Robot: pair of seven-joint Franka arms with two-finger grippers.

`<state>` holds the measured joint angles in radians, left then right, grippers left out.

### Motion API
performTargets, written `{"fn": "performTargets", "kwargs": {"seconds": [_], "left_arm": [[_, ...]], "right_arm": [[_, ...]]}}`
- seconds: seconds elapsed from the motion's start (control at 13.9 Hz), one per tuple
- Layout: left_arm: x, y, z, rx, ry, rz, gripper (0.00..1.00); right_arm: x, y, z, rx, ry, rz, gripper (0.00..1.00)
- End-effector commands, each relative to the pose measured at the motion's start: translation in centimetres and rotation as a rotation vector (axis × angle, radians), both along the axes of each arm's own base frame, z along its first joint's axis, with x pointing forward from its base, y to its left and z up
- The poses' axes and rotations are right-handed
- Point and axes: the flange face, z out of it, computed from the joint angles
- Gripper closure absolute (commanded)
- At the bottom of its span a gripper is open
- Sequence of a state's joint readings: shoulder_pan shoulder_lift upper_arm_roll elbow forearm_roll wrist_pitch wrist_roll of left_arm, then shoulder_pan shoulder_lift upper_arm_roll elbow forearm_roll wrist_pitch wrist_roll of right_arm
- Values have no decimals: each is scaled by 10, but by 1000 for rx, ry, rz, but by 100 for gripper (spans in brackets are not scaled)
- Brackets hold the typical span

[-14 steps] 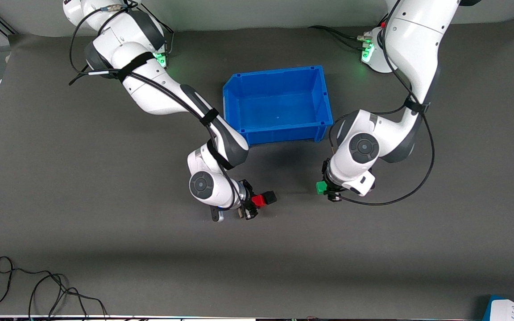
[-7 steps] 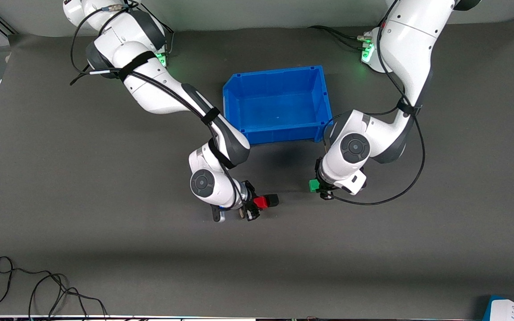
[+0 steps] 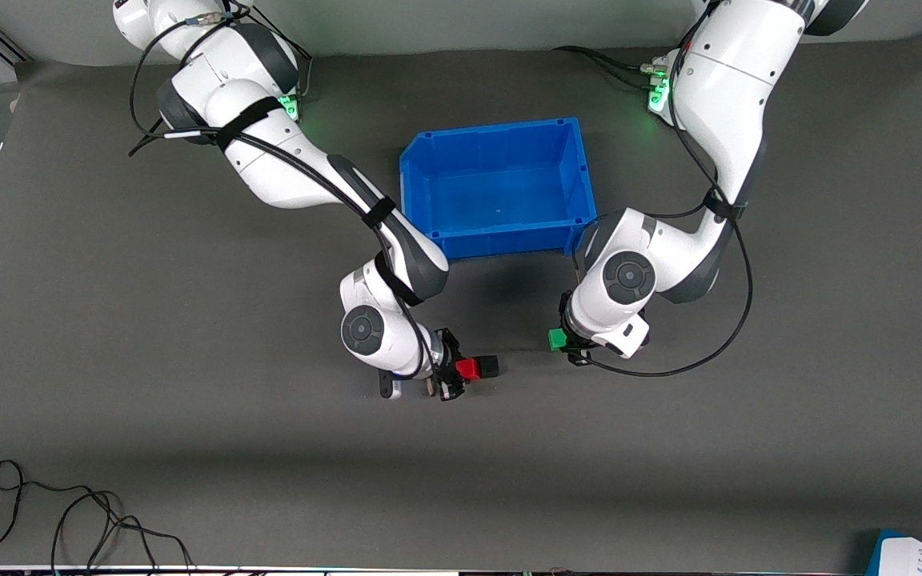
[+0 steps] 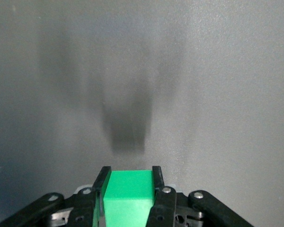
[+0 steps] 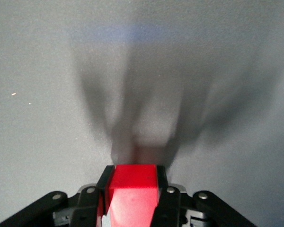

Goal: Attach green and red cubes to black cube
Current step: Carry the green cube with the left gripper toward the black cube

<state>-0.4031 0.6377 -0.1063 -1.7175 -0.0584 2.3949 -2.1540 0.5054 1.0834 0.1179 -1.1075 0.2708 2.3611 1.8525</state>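
Note:
The gap [image 3: 527,366] beside the black cube is on the grey mat. Next, my left gripper puts the green cube down there.
My right gripper [image 3: 458,370] is shut on the red cube [image 3: 467,369], held above the grey mat. The black cube [image 3: 490,366] sits against the red cube's face toward the left arm's end. In the right wrist view the red cube [image 5: 131,189] fills the gap in the right gripper [image 5: 132,173]; the black cube does not show there. My left gripper [image 3: 563,342] is shut on the green cube [image 3: 557,339], over the mat, a gap away from the black cube. In the left wrist view the green cube [image 4: 128,191] sits in the left gripper [image 4: 130,173].
A blue bin [image 3: 501,128] stands on the mat farther from the front camera than both grippers, with nothing in it. Loose black cables [image 3: 69,520] lie at the near edge toward the right arm's end. A blue-and-white box [image 3: 921,556] lies at the near corner toward the left arm's end.
My left gripper has carried the green cube toward the black cube, narrowing the gap. My right gripper has shifted only slightly with the red and black cubes.

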Motion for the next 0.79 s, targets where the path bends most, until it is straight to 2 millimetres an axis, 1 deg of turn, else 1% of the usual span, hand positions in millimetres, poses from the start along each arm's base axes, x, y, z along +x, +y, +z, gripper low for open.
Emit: {"fn": "performTargets", "kwargs": {"seconds": [0.0,0.07,0.22,0.36,0.57,0.72], "left_arm": [[9,-9,-3,-2,-12,2,100],[11,-10,-1,-5,-19,0,100],[19,-14,5,-13,-38,-6,100],[19,-26,7,-22,-50,-25,100],[17,-31,-1,-19,-47,-53,100],[18,-32,-6,-26,-67,-67,100]], "right_arm": [[4,6,0,-1,-10,-40,83],[4,8,2,3,0,-81,82],[4,5,1,-3,16,-118,82],[4,6,1,-3,27,-147,83],[2,10,3,6,41,-175,83],[-4,18,1,6,44,-172,82]]}}
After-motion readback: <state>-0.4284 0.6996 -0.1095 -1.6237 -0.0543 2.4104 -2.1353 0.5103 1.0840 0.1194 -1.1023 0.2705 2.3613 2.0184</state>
